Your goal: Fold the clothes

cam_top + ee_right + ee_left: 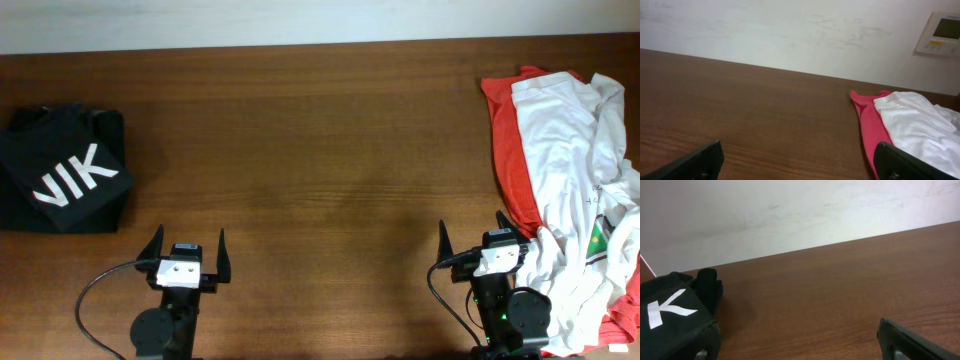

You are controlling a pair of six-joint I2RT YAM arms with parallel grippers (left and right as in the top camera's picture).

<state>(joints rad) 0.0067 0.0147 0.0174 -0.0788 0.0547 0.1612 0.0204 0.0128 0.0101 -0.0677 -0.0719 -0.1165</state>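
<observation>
The inner edge (541,251) of the white T-shirt, just in front of where the red-orange T-shirt's visible strip ends, is the part my right gripper should close on.
The white T-shirt (570,170) lies crumpled at the table's right edge, on top of a red-orange T-shirt (508,150); its green-and-yellow print (602,232) and dark text show near the right edge. It also shows in the right wrist view (915,127). My right gripper (472,236) is open and empty at the front, its right finger next to the shirt pile; in the right wrist view (799,157) bare wood lies between the fingers. My left gripper (188,246) is open and empty at the front left, also seen in the left wrist view (800,342).
A folded black garment with large white letters (65,175) lies at the far left, also seen in the left wrist view (670,312). A white wall runs behind the table, with a wall panel (940,34) at right. Brown wooden table (320,150).
</observation>
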